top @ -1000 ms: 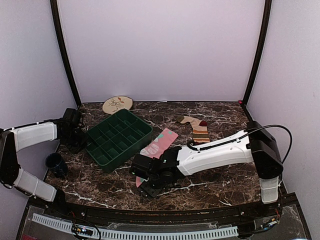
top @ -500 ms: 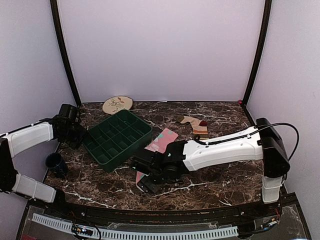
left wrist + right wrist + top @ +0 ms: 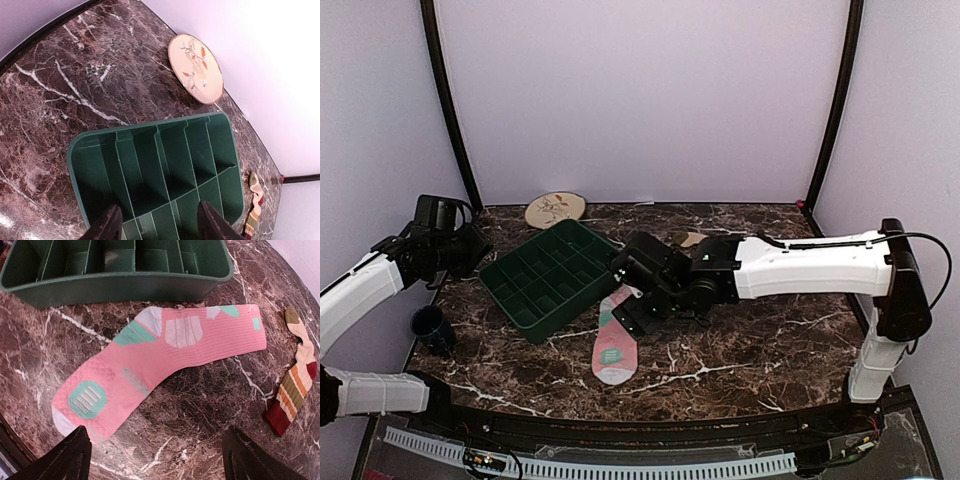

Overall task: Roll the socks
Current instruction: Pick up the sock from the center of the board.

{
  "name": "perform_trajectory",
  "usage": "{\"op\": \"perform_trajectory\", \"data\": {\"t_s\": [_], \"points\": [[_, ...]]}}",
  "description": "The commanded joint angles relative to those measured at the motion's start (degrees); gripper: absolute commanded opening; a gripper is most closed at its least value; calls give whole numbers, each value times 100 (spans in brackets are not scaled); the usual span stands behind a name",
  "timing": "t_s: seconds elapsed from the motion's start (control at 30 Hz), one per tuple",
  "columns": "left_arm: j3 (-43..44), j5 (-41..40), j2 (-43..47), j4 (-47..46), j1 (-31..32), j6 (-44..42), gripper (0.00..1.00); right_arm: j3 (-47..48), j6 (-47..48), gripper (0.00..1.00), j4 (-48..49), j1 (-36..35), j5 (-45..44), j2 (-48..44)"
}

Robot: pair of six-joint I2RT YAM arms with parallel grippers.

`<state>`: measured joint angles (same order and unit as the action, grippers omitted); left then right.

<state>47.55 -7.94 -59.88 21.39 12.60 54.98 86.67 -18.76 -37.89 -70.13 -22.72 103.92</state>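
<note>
Next, my right gripper will go to the pink sock's white toe (image 3: 615, 377) (image 3: 63, 424), near the table's near edge, and close there.
The pink sock (image 3: 160, 350) with mint-green patches lies flat and unrolled on the marble table, just in front of the green tray. In the top view the pink sock (image 3: 613, 347) stretches towards the near edge. The striped sock (image 3: 294, 386) lies flat to its right, and the right arm hides almost all of it in the top view. It also shows at the edge of the left wrist view (image 3: 254, 210). My right gripper (image 3: 160, 460) is open and empty, above the table beside the pink sock's toe end (image 3: 632, 316). My left gripper (image 3: 160, 222) is open and empty over the tray's left end (image 3: 470, 252).
A green divided tray (image 3: 550, 275) stands at the left middle and also shows in the left wrist view (image 3: 150, 170). A patterned plate (image 3: 555, 208) lies at the back wall. A dark blue cup (image 3: 430, 325) stands near the left edge.
The right gripper rose and drew back from the near side, leaving the pink sock flat and further towards the near edge. The left arm pulled back to the left and higher.
</note>
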Motion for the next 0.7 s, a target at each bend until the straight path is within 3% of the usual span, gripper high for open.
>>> {"op": "perform_trajectory", "data": {"t_s": [0.0,0.2,0.47,0.67], "points": [[53,3,261,139,252,-651,54,-494,924,90,283,-287,323,-151],[164,24,366,441,419,-1057,53,-781,1323,89,377,-938,294,-62],[165,218,356,489,436,-1194,53,-426,1479,82,469,-1732,-91,607],[156,317,397,458,430,-1299,53,-428,1588,78,759,-1908,-367,1040]]}}
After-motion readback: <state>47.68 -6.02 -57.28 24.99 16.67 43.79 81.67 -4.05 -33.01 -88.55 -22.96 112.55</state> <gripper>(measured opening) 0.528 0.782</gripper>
